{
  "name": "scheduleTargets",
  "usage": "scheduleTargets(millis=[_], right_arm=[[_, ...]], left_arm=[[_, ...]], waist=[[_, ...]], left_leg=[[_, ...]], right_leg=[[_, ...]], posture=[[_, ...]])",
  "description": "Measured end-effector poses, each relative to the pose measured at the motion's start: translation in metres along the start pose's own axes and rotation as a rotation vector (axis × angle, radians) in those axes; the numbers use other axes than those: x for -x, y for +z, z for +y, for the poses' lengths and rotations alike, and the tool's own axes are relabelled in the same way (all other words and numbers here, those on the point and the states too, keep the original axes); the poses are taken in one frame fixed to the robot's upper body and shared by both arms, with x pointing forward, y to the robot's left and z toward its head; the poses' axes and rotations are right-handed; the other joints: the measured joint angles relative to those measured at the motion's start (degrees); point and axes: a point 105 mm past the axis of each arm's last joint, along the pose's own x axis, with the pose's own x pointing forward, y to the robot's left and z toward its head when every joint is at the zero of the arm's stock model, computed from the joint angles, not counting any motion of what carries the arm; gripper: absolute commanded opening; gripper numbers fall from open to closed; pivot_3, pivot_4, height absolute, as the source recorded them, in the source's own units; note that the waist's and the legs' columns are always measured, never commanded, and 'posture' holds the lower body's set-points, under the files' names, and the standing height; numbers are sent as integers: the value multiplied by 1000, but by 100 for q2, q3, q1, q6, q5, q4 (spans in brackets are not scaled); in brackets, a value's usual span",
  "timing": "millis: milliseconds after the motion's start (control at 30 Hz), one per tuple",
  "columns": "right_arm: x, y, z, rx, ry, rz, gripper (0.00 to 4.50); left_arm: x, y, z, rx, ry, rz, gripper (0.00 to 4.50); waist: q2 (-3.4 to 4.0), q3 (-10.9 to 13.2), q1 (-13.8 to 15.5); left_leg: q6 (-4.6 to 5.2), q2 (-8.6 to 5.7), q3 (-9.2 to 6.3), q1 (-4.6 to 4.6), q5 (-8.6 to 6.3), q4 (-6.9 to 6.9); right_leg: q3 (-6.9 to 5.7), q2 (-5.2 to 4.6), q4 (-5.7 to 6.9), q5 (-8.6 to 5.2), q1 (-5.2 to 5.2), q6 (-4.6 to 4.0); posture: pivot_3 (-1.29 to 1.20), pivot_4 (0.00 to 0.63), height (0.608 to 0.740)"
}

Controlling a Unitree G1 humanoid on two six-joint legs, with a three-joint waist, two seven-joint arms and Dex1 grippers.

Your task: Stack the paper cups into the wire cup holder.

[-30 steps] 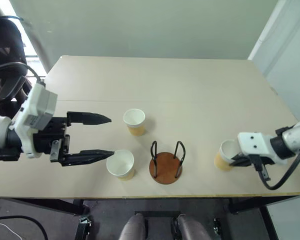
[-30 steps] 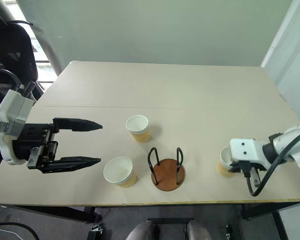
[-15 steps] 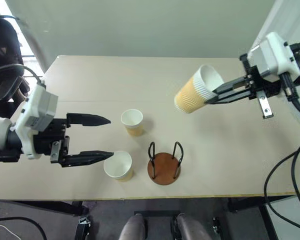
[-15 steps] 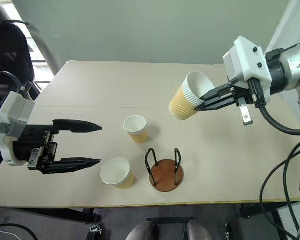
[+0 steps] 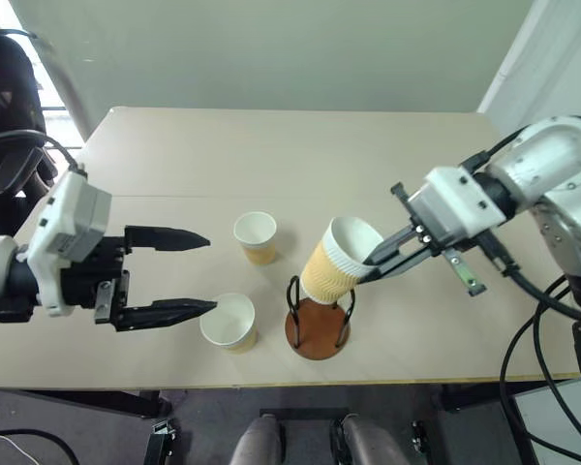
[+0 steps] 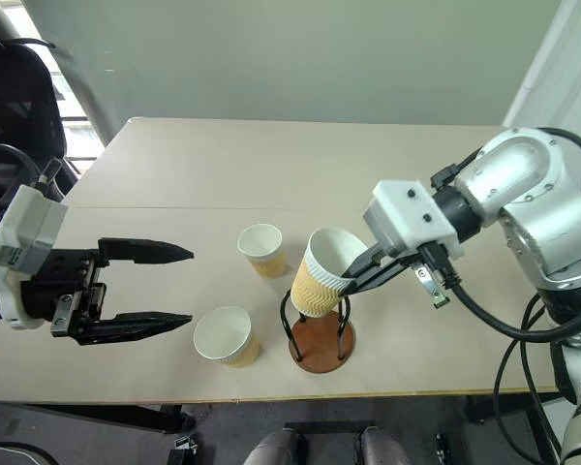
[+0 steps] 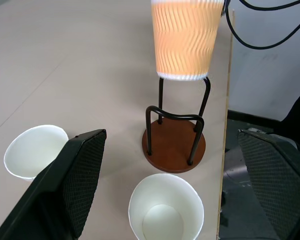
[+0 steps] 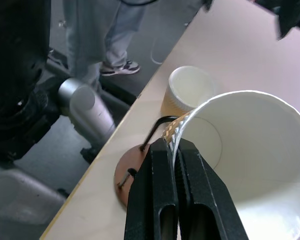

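The robot's right gripper should release the paper cup on the reddish-brown disc (image 5: 317, 330) (image 8: 138, 172) between the wire loops of the holder.
My right gripper (image 5: 368, 269) is shut on the rim of one paper cup (image 5: 334, 262), pinching its wall between the fingers (image 8: 162, 190). The cup hangs tilted, its base just above the wire loops of the wire cup holder (image 5: 318, 327), a reddish-brown disc near the table's front edge. Two other paper cups stand upright on the table, one (image 5: 256, 235) behind and to the left of the holder, one (image 5: 229, 321) beside it on the left. My left gripper (image 5: 211, 273) is open, level, its fingers pointing at these two cups, the nearer fingertip close to the front cup.
The tan table (image 5: 300, 155) stretches far back behind the cups. Its front edge runs just in front of the holder. A black chair (image 5: 10, 107) stands off the left side. A person's legs (image 8: 110, 30) stand on the floor beyond the table edge.
My right gripper lifted the cup off the right of the table, swung it up and left, then lowered it over the holder. The left gripper has stayed in place, open.
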Motion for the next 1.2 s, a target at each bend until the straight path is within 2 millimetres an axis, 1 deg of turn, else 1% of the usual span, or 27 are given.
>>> scheduleTargets(millis=[133,367,500,767,800,867,900,933,1000,1200], right_arm=[[-6,-4,1,19,14,17,18],[-11,-5,-2,45,15,18,18],[-15,-6,-3,51,22,19,18],[-17,-12,-5,49,19,44,18],[-18,-12,-6,49,19,45,378],[-18,-13,-6,49,18,47,850],[-18,-14,-7,45,17,48,1171],[-18,-15,-7,41,15,50,1585],[-18,-15,-8,41,12,51,2098],[-17,-20,-13,24,-33,73,4139]], left_arm=[[1,0,-3,0,6,9,4500],[2,3,-6,3,22,10,4500],[2,1,-6,12,33,21,4500],[3,1,-5,13,42,22,4500],[3,1,-5,13,41,22,4500],[3,1,-5,11,41,25,4500],[3,1,-5,10,41,28,4500],[3,1,-5,10,41,29,4500],[3,1,-6,8,36,35,4500],[7,-3,-7,-12,-17,103,4500]], waist=[[0,0,-1],[0,0,-6],[0,0,-8],[0,0,-8],[0,0,-8],[0,0,-8],[0,0,-8],[0,0,-8],[0,0,-8],[0,0,-8]], left_leg=[[-2,0,0,2,4,4],[-6,1,0,5,9,5],[-6,1,0,5,9,4],[-8,1,0,4,7,3],[-8,1,0,4,7,2],[-8,1,0,4,7,2],[-8,1,0,4,7,2],[-8,0,0,4,7,2],[-9,1,0,3,7,2],[-10,1,0,0,6,1]], right_leg=[[0,0,0,8,1,-8],[0,0,0,12,-1,-14],[0,0,0,12,-1,-14],[0,0,0,13,-3,-15],[0,0,0,13,-3,-15],[0,0,0,13,-3,-15],[1,0,-1,13,-3,-15],[0,0,-1,13,-3,-15],[0,0,-1,13,-4,-15],[1,0,-1,13,-7,-17]], posture=[[0,150,740],[0,150,740],[0,150,740],[0,150,740],[0,150,740],[0,150,740],[0,150,740],[0,150,740],[0,150,740],[0,150,740]])
